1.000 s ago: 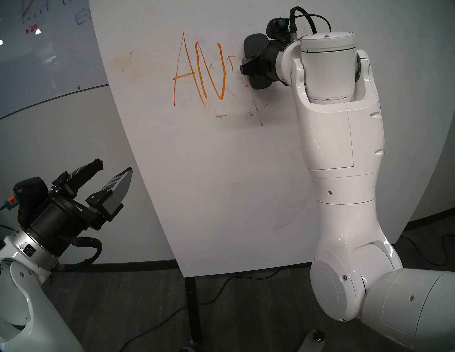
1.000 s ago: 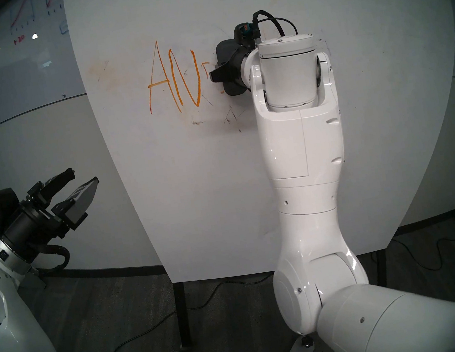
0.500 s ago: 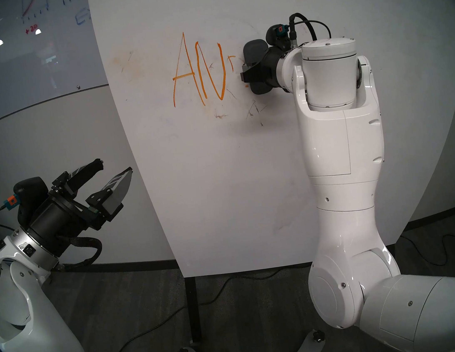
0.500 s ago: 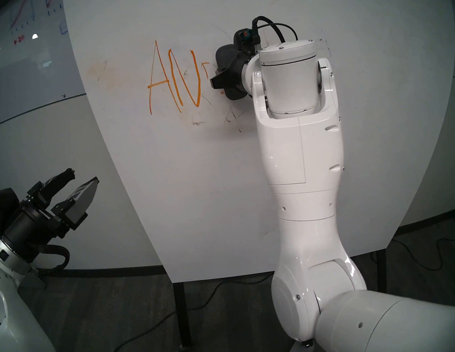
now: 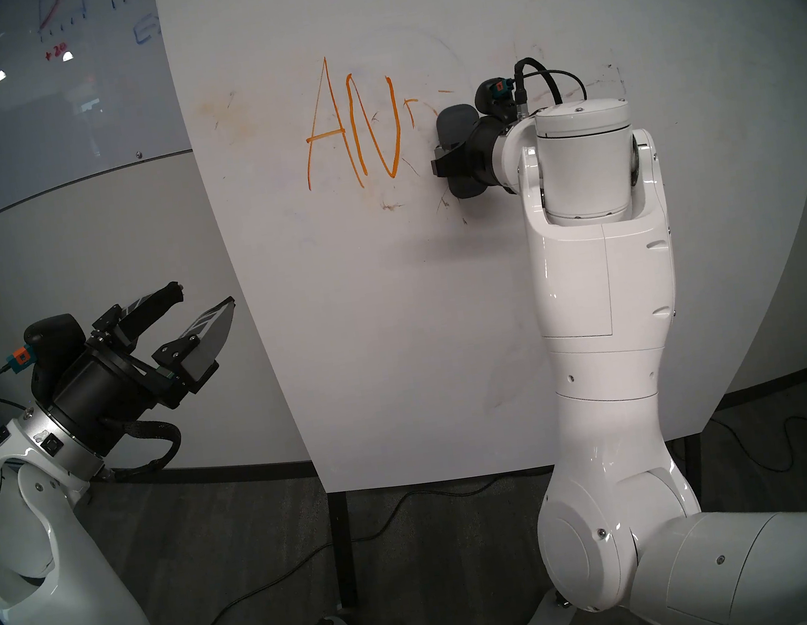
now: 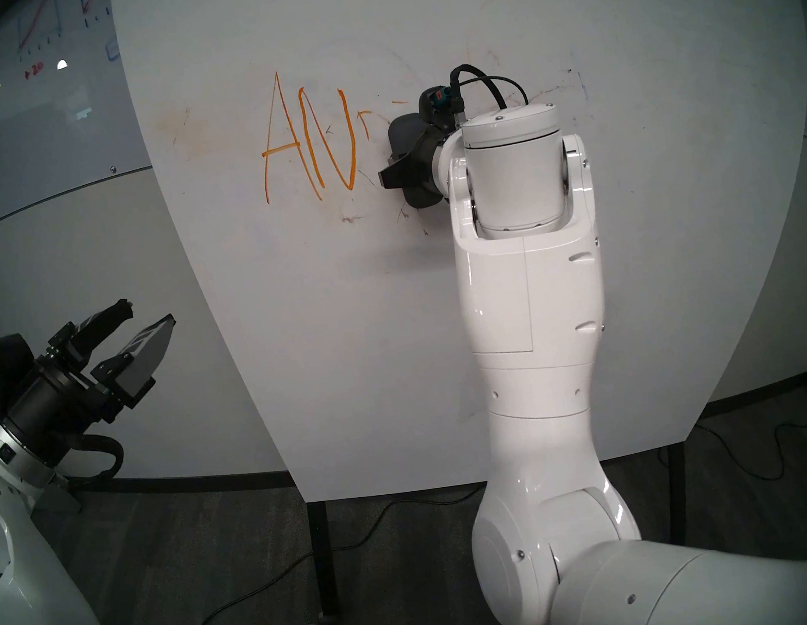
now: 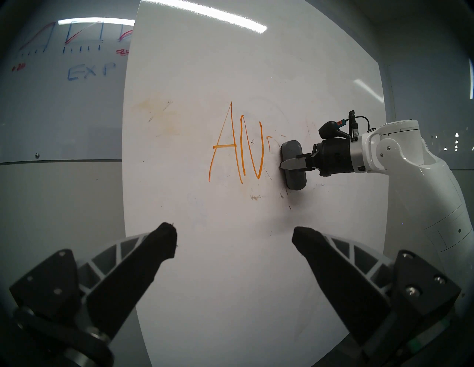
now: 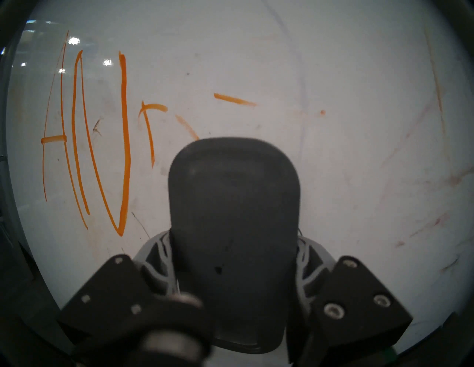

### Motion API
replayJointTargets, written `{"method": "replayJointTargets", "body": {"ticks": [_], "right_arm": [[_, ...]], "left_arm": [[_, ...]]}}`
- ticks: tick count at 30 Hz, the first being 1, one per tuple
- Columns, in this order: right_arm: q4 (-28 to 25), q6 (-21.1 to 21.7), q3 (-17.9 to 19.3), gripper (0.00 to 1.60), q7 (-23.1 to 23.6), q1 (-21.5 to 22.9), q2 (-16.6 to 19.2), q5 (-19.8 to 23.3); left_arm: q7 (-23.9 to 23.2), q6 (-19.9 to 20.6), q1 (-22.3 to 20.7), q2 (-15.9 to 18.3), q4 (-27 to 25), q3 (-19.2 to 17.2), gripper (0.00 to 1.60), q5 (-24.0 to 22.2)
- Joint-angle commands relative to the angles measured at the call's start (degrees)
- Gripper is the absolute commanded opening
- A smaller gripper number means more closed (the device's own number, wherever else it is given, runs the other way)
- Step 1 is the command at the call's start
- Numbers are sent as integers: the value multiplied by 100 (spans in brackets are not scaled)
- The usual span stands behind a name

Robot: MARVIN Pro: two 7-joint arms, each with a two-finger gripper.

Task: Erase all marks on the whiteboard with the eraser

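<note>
I will use my right gripper to put the eraser down on the whiteboard [image 5: 496,172] below the loose orange dash, next to the dark scratches.
The whiteboard [image 5: 394,331] stands upright in front of me. Its orange marks [image 5: 325,135] read as a full A and N. To their right are a short hooked remnant [image 8: 151,107] and a loose dash [image 8: 234,99]. My right gripper [image 5: 453,163] is shut on the dark grey eraser [image 5: 455,124], which is upright with its face pressed on the board just right of the N [image 7: 260,153]. The eraser [image 8: 233,205] hides the board behind it. My left gripper [image 5: 203,296] hangs open and empty at the board's lower left edge, away from the marks.
Faint dark scratches [image 5: 391,206] and reddish smudges [image 8: 420,230] lie below and right of the letters. A glass wall board with graph scribbles [image 5: 51,95] is behind on the left. Black board legs [image 5: 343,550] and cables [image 5: 417,501] are on the floor.
My right arm has slid the eraser down the board, uncovering a short orange dash above it. The small orange spot by the eraser's lower left no longer shows. The left arm is unmoved.
</note>
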Motion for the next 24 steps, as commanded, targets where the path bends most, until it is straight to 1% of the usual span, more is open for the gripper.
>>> {"method": "replayJointTargets", "body": {"ticks": [1,6,17,18,19,21,22,24], "right_arm": [[-82,-15,268,0,-139,-49,-338,-183],[-136,-15,432,0,-259,-70,-469,-202],[-248,-15,699,0,-159,-118,-626,-96],[-262,-15,720,10,-157,-129,-643,-80],[-275,-15,742,15,-153,-140,-658,-57],[-289,-38,770,8,-180,-146,-686,-42],[-295,-105,793,0,-179,-159,-700,-7],[-297,-158,807,0,-181,-170,-705,14]], "left_arm": [[8,4,7,10,-92,14,160,-24],[9,4,8,12,-92,15,160,-25],[11,4,8,11,-92,15,160,-27],[9,4,7,9,-92,14,160,-25],[10,4,8,11,-92,15,160,-26],[10,4,8,10,-92,15,160,-26],[10,4,8,10,-92,15,160,-26],[10,4,8,10,-92,15,160,-26]]}}
